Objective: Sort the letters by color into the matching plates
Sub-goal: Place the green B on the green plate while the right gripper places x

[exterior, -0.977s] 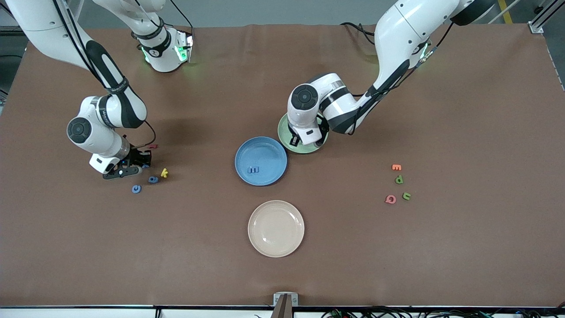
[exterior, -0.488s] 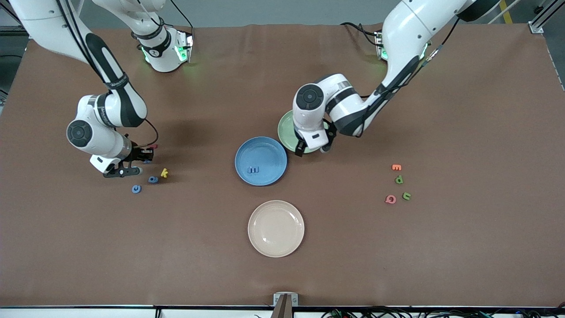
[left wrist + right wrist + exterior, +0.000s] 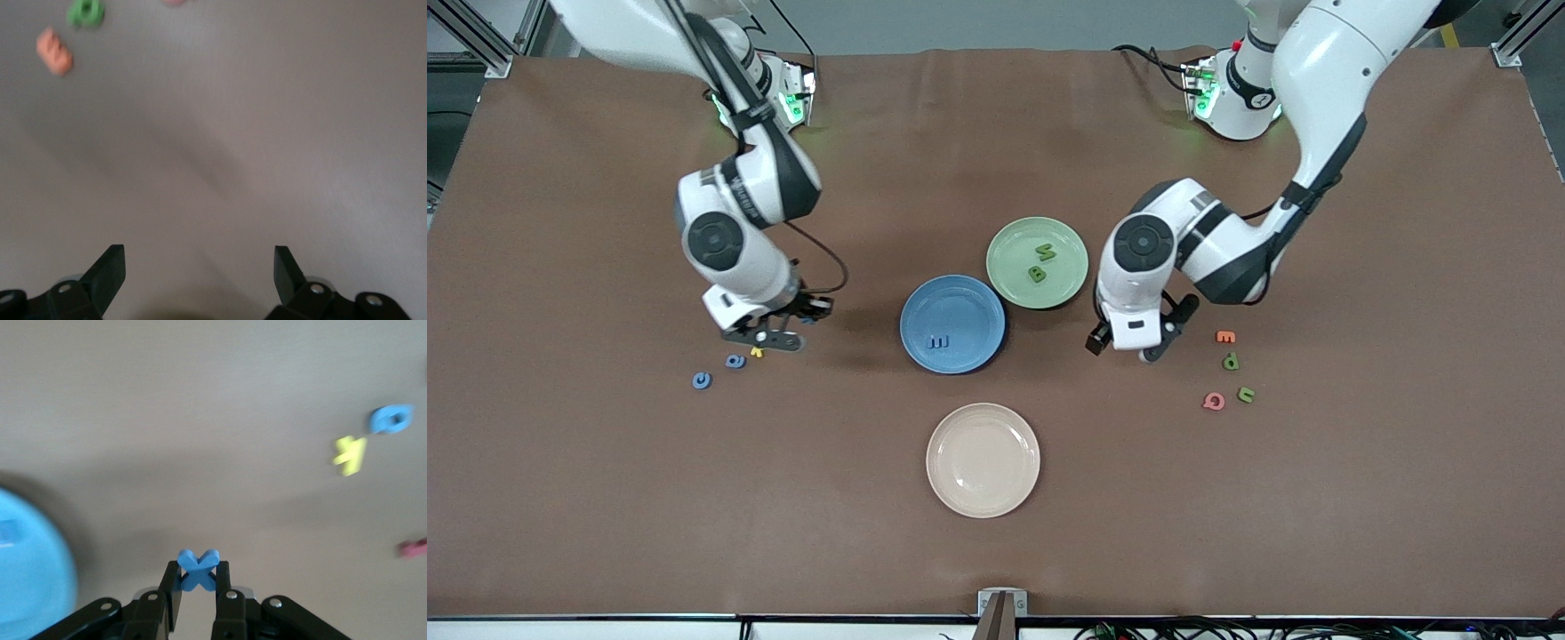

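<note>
The robot's right gripper should release the blue X letter, now hanging over the table beside the yellow letter, near the middle of the blue plate (image 3: 957, 329), next to that plate's blue letter.
My right gripper (image 3: 781, 334) is shut on a blue X letter (image 3: 198, 569) and hangs over the table beside the yellow letter, between the loose letters and the blue plate (image 3: 960, 302). That plate holds one blue letter (image 3: 937, 341). Two more blue letters (image 3: 702, 380) (image 3: 735, 361) lie toward the right arm's end. The pale green plate (image 3: 1014, 253) holds two green letters (image 3: 1045, 252) (image 3: 1037, 274). My left gripper (image 3: 1134, 342) is open and empty over bare table, between the green plate and two green letters (image 3: 1231, 361) (image 3: 1246, 394).
A cream plate (image 3: 983, 460) sits nearer the front camera than the blue plate. A yellow letter (image 3: 757, 352) lies just under the right gripper. An orange letter (image 3: 1225, 337) and a pink letter (image 3: 1214, 401) lie among the green ones.
The left gripper opened over the green plate and swung off it toward the left arm's end. The right gripper rose with the blue X and moved toward the blue plate.
</note>
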`<action>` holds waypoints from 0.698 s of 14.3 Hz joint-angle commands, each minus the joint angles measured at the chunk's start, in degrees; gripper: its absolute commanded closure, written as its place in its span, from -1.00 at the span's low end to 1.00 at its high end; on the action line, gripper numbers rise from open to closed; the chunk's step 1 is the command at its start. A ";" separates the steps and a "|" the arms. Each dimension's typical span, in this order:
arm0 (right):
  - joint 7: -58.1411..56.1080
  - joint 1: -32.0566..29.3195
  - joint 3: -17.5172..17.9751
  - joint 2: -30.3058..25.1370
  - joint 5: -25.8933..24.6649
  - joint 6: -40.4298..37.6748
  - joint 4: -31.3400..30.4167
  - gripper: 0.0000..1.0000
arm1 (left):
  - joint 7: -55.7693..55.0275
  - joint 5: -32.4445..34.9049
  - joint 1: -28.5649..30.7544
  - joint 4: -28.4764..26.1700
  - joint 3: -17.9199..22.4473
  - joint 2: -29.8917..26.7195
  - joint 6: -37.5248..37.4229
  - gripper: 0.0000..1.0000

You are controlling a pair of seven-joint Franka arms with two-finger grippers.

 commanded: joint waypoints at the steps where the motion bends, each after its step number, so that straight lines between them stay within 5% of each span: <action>1: 10.40 6.04 -0.88 5.18 1.27 -0.65 6.32 1.00 | 9.16 5.12 3.71 -2.03 -0.42 -0.99 -0.27 -0.95; 6: 26.33 14.66 -0.96 15.20 0.48 -0.21 17.31 1.00 | 29.63 7.34 12.41 -4.05 -0.42 -0.64 2.88 -0.95; 10: 32.58 17.92 -1.32 21.18 0.04 -0.21 23.91 0.98 | 44.85 7.43 21.19 -9.14 -0.42 -0.38 12.63 -0.94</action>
